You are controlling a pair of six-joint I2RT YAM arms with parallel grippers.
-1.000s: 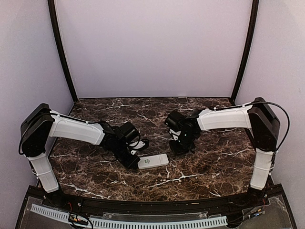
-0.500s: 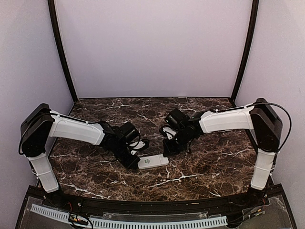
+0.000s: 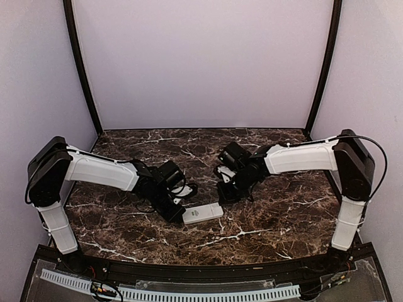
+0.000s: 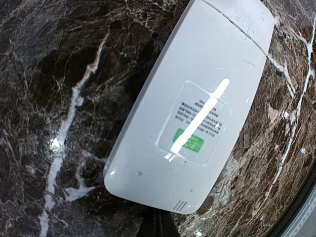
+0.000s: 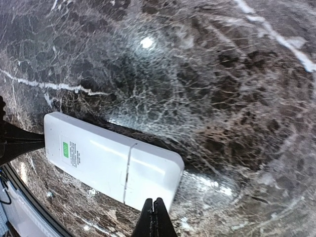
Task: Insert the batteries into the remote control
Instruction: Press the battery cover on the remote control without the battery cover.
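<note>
Right fingers meet only the remote's cover end; I'll back off, open, lift the remote by its sides (image 3: pixel 195 213) near the green sticker.
The remote control (image 3: pixel 203 213) lies back up on the dark marble table, a green sticker on its plain white back and its cover seam closed. It fills the left wrist view (image 4: pixel 197 108) and shows in the right wrist view (image 5: pixel 108 160). My left gripper (image 3: pixel 178 217) is shut and empty, its tips (image 4: pixel 157 224) right at the remote's left end. My right gripper (image 3: pixel 225 195) is shut and empty, its tips (image 5: pixel 155 217) at the near edge of the remote's cover end. No batteries are in view.
The marble table (image 3: pixel 271 214) is bounded by lilac walls at the back and sides and a black rail (image 3: pixel 201 270) along the near edge. The left gripper's dark fingers (image 5: pixel 10 140) show at the remote's far end in the right wrist view.
My right gripper has moved left and toward the remote's right end. The left arm and the remote have not moved.
</note>
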